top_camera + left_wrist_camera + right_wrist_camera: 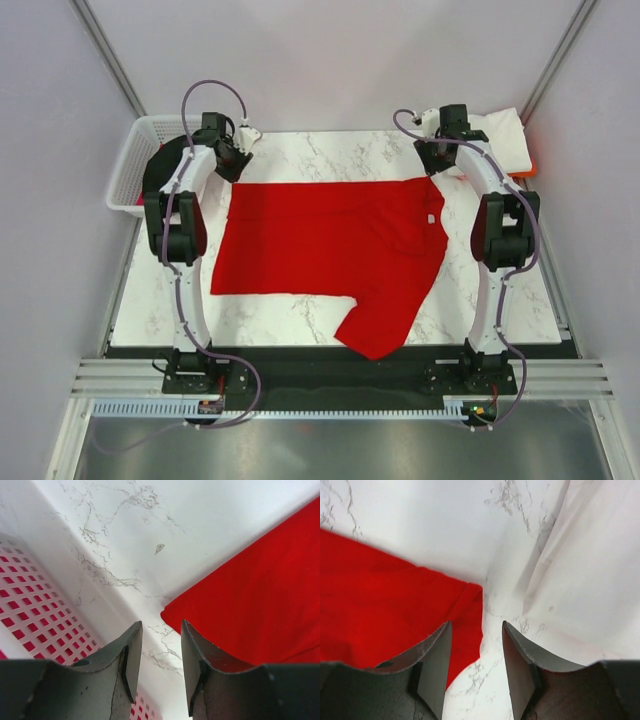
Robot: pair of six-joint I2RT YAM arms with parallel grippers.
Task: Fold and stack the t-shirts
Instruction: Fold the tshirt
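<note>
My right gripper will grab the red t-shirt at the far corner (429,179) (476,588), the one that lies beside the folded white t-shirt.
A bright red t-shirt (330,245) lies spread flat on the marble table, one sleeve hanging toward the near edge. My left gripper (240,150) hovers open just off the shirt's far left corner (250,580). Marble and the tip of that corner show between its jaws (161,625). My right gripper (432,150) is open at the far right corner, where the red cloth (385,610) lies beside and under its left finger, with nothing pinched (476,625). A folded white t-shirt (505,135) (590,570) sits at the back right on an orange one (531,168).
A white lattice basket (130,165) (30,615) stands on the table's far left corner, with pink-red colour showing through its holes. Bare marble (330,150) runs along the back edge between the two grippers. Grey walls close in on both sides.
</note>
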